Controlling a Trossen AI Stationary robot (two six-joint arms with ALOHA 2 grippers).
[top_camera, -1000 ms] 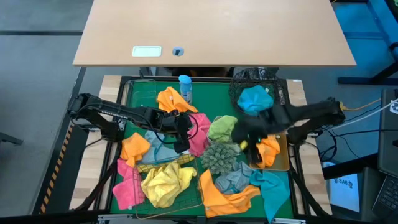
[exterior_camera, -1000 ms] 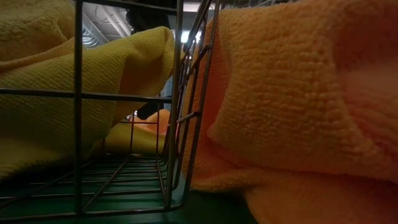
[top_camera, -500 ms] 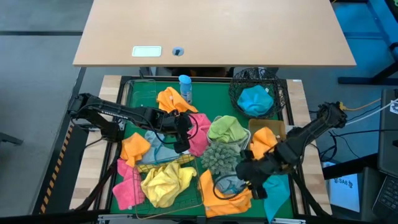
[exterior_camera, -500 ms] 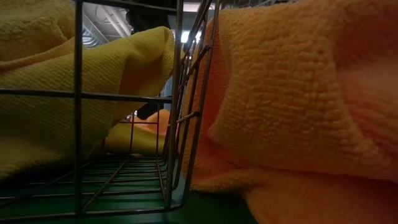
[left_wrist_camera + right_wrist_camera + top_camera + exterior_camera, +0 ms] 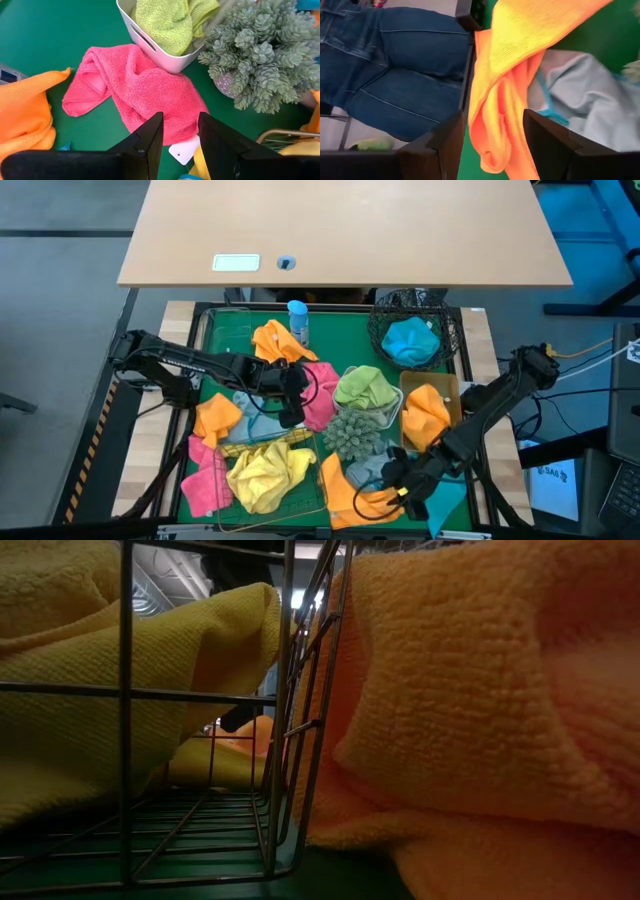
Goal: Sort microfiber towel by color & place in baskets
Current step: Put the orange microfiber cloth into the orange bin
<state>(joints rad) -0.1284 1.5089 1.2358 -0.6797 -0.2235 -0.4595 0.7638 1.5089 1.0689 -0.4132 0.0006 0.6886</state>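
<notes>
My right gripper is going to close on the raised fold [image 5: 397, 507] [image 5: 495, 150] at the near-edge orange towel's end beside the teal towel.
In the high view my right gripper [image 5: 400, 485] is open near the table's near edge, over an orange towel [image 5: 362, 502]. The right wrist view shows a raised fold of that towel [image 5: 497, 115] between its fingers [image 5: 445, 147]. My left gripper [image 5: 290, 398] waits open over a pink towel [image 5: 145, 87] beside the white tray [image 5: 392, 402], which holds a green towel. The black mesh basket [image 5: 378, 330] holds a blue towel, the tan tray [image 5: 405, 385] an orange one, the gold wire basket [image 5: 305, 502] a yellow one. I cannot pick out the clear bin. My right gripper stands open with the orange towel's raised fold [image 5: 490, 100] between its two fingers, coming at it from above. Whether the fingers touch the cloth, I cannot tell. The towel lies on the green mat.
A potted green plant [image 5: 352, 435] sits mid-table, and a blue spray bottle [image 5: 297, 320] stands at the far side. Loose orange [image 5: 215, 420], pink [image 5: 203, 480], teal [image 5: 448, 492] and grey-blue [image 5: 372, 470] towels lie about. A person in jeans [image 5: 395, 65] sits at the table's near edge.
My right gripper has travelled from beside the tan tray toward the table's near edge, ending over the orange towel there. An orange towel now shows uncovered in the tan tray. My left arm has kept still.
</notes>
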